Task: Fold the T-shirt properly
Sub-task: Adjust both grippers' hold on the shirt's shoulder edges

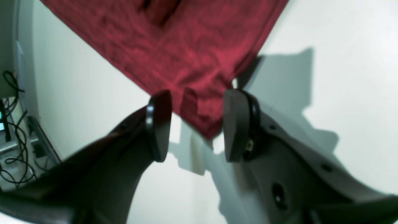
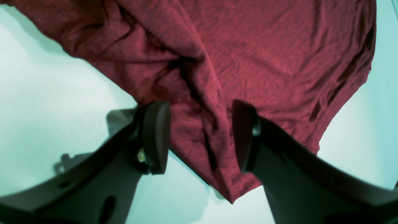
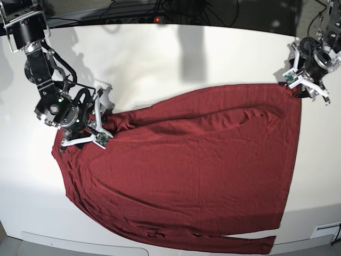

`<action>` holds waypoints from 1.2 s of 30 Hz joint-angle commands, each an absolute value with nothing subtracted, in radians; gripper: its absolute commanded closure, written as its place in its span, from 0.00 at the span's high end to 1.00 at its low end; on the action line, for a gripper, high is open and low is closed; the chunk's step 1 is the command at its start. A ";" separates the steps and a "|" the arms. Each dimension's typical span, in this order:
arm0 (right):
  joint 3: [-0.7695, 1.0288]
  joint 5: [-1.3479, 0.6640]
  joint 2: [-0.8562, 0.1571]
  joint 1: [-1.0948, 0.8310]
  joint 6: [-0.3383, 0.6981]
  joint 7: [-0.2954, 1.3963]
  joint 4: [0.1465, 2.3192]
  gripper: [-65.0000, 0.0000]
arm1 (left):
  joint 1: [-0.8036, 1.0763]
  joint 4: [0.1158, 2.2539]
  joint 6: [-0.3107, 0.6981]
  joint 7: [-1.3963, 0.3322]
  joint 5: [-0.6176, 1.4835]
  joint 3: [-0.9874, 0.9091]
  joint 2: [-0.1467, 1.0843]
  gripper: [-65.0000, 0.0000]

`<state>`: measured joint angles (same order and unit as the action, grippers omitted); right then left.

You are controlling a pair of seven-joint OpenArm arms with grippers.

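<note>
The T-shirt's near left corner is lying flat on my side of the raised fold. Next, I pull that corner inward with my left gripper and take a new hold closer to the raised fold [image 3: 270, 114].
The dark red T-shirt [image 3: 202, 170] lies spread across the white table [image 3: 160, 58], a long sleeve running along its near edge. In the base view my left gripper [image 3: 303, 88] is at the shirt's far right corner. Its fingers stand open, and the corner of the T-shirt [image 1: 186, 46] lies loose between the pads of the left gripper [image 1: 198, 121]. My right gripper [image 3: 104, 118] sits at the bunched left end of the shirt. In the right wrist view the right gripper [image 2: 201, 137] is open over a wrinkled fold of the T-shirt [image 2: 264, 46], not clamping it.
Cables [image 3: 160, 10] run behind the table's back edge. More cables and a metal rail [image 1: 12, 140] show beyond the table's edge in the left wrist view. A small white box [image 3: 325, 232] sits at the near right corner.
</note>
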<state>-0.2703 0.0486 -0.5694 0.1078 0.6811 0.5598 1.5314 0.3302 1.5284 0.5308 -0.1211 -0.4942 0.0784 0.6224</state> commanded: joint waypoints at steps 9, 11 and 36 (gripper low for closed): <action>-0.263 0.041 -0.584 0.126 0.674 0.593 1.550 0.48 | 0.317 1.429 0.566 -0.095 -0.528 0.076 0.630 0.23; -0.263 0.017 -0.585 0.126 0.674 0.604 1.550 0.48 | 0.307 1.400 0.607 -0.088 -0.541 0.076 0.630 0.09; -0.263 -0.031 -0.584 0.125 0.674 0.653 1.550 0.48 | 0.329 1.588 0.686 -0.318 -0.470 0.076 0.636 0.58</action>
<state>-0.2703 -0.0296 -0.5690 0.1051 0.6807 0.6632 1.5322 0.3180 1.5852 0.6479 -0.3077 -0.4740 0.0723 0.6285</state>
